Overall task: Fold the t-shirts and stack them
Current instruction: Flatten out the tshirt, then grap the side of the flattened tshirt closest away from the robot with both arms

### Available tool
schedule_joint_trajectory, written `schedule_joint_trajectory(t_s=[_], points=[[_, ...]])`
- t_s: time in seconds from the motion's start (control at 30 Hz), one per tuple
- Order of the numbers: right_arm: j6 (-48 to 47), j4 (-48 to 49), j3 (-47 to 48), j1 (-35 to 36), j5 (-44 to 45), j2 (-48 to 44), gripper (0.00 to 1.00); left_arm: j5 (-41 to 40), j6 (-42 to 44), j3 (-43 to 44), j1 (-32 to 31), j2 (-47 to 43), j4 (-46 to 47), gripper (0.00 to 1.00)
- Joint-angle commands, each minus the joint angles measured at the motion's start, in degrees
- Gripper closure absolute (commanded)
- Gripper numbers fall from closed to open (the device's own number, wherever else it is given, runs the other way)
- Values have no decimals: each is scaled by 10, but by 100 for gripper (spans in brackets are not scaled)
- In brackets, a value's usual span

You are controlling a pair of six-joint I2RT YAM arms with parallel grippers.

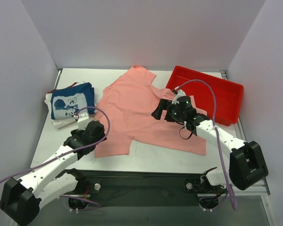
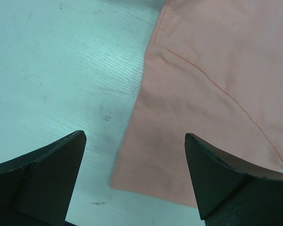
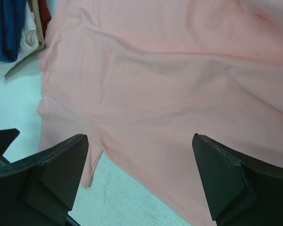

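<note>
The salmon-pink t-shirt has the near sleeve's outer corner (image 1: 97, 151) (image 2: 126, 159) on the side toward the folded pile. I close my left gripper on that corner next.
A salmon-pink t-shirt (image 1: 137, 113) lies spread flat across the middle of the table. At the left stands a pile of folded t-shirts (image 1: 70, 101), navy blue with a white print on top, white and red edges beneath. My left gripper (image 1: 91, 133) hovers open over the pink shirt's near-left part; in the left wrist view a cloth corner (image 2: 132, 181) lies between its fingertips (image 2: 54, 172), untouched. Open as well, my right gripper (image 1: 156, 112) hangs above the shirt's right half, with pink cloth (image 3: 170, 80) below it and nothing held.
A red plastic tray (image 1: 226, 92) sits at the back right, beside the shirt's edge. White walls close in the table at the back and both sides. Bare tabletop (image 2: 61, 70) shows left of the pink shirt. The folded pile (image 3: 9, 28) appears at the right wrist view's top left.
</note>
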Motion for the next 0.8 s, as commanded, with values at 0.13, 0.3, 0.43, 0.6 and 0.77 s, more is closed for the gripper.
schedule_joint_trajectory(t_s=[0.13, 0.3, 0.43, 0.6, 0.77], points=[[5, 15, -35, -8, 22, -58, 1, 51, -42, -6, -2, 0, -34, 3], [5, 15, -59, -17, 28, -86, 1, 54, -93, -3, -6, 35, -102, 3], [6, 15, -76, -27, 26, -96, 1, 65, -116, -29, -8, 10, -90, 13], [10, 20, -87, -49, 11, -102, 1, 97, -128, -73, -10, -12, -66, 21], [16, 38, -101, -62, -9, -104, 1, 103, -127, -79, -11, -11, -54, 26]])
